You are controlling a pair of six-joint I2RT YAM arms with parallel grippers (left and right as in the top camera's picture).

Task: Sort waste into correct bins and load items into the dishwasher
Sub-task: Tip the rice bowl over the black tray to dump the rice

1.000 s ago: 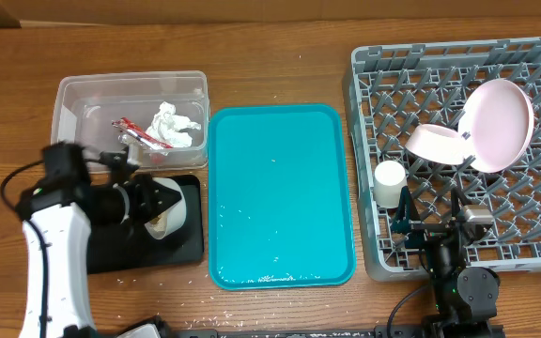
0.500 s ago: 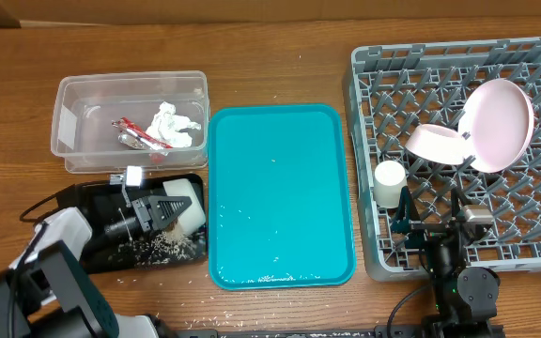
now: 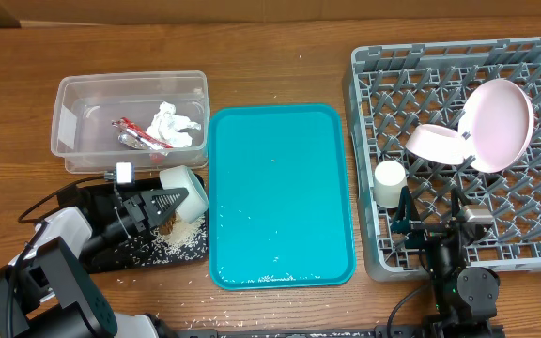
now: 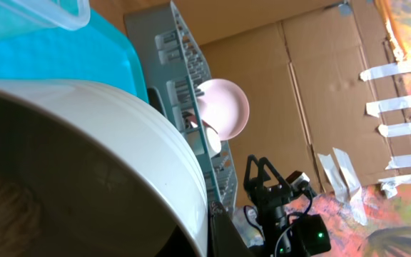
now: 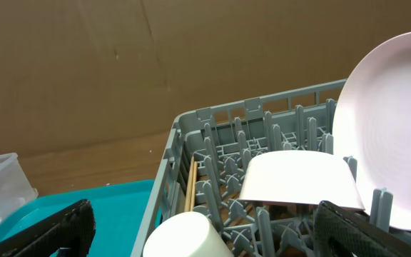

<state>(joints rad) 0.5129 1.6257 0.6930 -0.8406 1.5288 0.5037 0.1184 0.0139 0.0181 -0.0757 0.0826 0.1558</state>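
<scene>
Next, my left gripper sets the small whitish bowl down in the grey dish rack [image 3: 379, 103] beyond the white cup, next to the pink bowl.
My left gripper [image 3: 169, 200] is shut on the rim of the small whitish bowl [image 3: 187, 184] and holds it tipped on its side over the black tray [image 3: 111, 255]. Pale rice crumbs [image 3: 182, 240] and brown scraps [image 3: 168, 226] lie on that tray. The bowl [image 4: 120, 150] fills the lower left of the left wrist view. The clear tub [image 3: 73, 103] holds the white tissue [image 3: 172, 120] and the red-and-silver wrapper [image 3: 139, 134]. In the grey dish rack [image 3: 533, 235] stand the pale plate [image 3: 501, 122], pink bowl [image 3: 437, 143] and white cup [image 3: 389, 178]. My right gripper [image 3: 430, 228] is open at the rack's front edge.
The teal serving tray [image 3: 280, 192] lies between the black tray and the rack, with a few crumbs near its front. In the right wrist view the cup [image 5: 188, 235] and pink bowl [image 5: 298, 175] sit just ahead of the open fingers [image 5: 63, 228].
My left arm has turned to tip out the bowl and the bowl has shifted toward the tub's corner. Rice crumbs and brown scraps have appeared on the black tray. The right arm is still.
</scene>
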